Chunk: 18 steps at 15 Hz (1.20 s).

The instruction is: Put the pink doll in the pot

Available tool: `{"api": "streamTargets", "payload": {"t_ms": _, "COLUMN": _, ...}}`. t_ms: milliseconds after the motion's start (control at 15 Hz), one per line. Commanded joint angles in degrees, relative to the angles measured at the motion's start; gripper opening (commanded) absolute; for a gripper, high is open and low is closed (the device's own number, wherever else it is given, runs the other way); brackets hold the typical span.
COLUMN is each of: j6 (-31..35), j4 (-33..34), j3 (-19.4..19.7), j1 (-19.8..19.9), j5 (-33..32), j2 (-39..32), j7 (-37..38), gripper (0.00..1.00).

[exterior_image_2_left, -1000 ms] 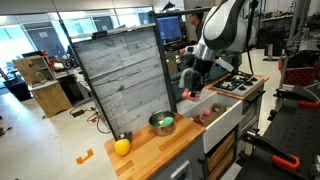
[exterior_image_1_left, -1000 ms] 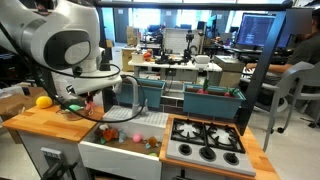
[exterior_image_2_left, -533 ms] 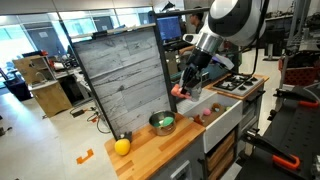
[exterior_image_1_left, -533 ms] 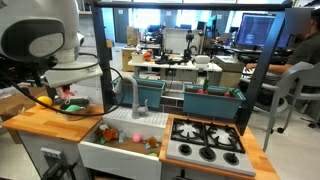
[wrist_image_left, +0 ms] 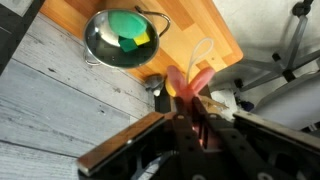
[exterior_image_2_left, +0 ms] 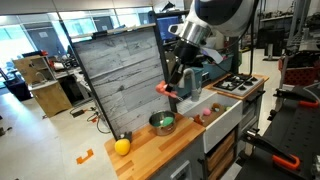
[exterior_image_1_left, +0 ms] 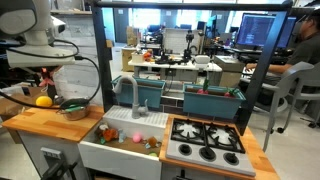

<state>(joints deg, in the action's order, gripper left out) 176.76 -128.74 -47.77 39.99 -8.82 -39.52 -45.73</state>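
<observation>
My gripper needs to raise the pink doll, now held in the air above the counter, and drop it into the pot point(exterior_image_1_left: 69, 102) point(wrist_image_left: 143, 44), beside the green item and toward the yellow-orange ball.
My gripper point(exterior_image_2_left: 169, 92) is shut on the pink doll point(exterior_image_2_left: 162, 88) and holds it in the air above the wooden counter, a little above and beside the pot point(exterior_image_2_left: 162, 123). In the wrist view the doll point(wrist_image_left: 193, 80) sticks out pinkish-red between the two dark fingers of the gripper point(wrist_image_left: 188, 103). The grey metal pot point(wrist_image_left: 96, 34) lies ahead of it, with a green and yellow item inside. In an exterior view the gripper point(exterior_image_1_left: 48, 86) hangs above the pot point(exterior_image_1_left: 72, 111).
A yellow-orange ball point(exterior_image_2_left: 122, 146) lies on the counter point(exterior_image_2_left: 150, 150) beyond the pot, also seen in an exterior view point(exterior_image_1_left: 43, 101). A grey plank wall point(exterior_image_2_left: 120, 80) stands behind the counter. The white sink basin point(exterior_image_1_left: 112, 153) with small toys, a faucet point(exterior_image_1_left: 134, 92) and a stove point(exterior_image_1_left: 205, 140) lie alongside.
The arm has risen and shifted above the wooden counter, carrying the pink doll. It now hangs above the pot.
</observation>
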Motion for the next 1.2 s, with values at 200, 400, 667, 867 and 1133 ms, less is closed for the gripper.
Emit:
{"api": "streamTargets", "payload": {"t_ms": 200, "j6": -6.12, "j4": -0.42, "j3": 6.67, "j1": -11.05, "j5": 5.24, "j2": 15.31, "j7": 19.83, "gripper": 0.03}}
{"api": "streamTargets", "payload": {"t_ms": 400, "j6": -12.68, "j4": 0.32, "j3": 11.15, "j1": -16.99, "j5": 9.13, "j2": 21.24, "j7": 26.63, "gripper": 0.03}}
{"api": "streamTargets", "payload": {"t_ms": 667, "j6": -20.0, "j4": 1.71, "j3": 20.2, "j1": -27.21, "j5": 13.06, "j2": 26.37, "j7": 32.65, "gripper": 0.03}}
{"api": "streamTargets", "payload": {"t_ms": 867, "j6": -24.77, "j4": 2.83, "j3": 27.93, "j1": -35.8, "j5": 11.46, "j2": 28.26, "j7": 39.56, "gripper": 0.03}}
{"api": "streamTargets", "payload": {"t_ms": 1133, "j6": -29.14, "j4": 5.89, "j3": 33.51, "j1": -43.39, "j5": 10.38, "j2": 27.38, "j7": 48.22, "gripper": 0.03}}
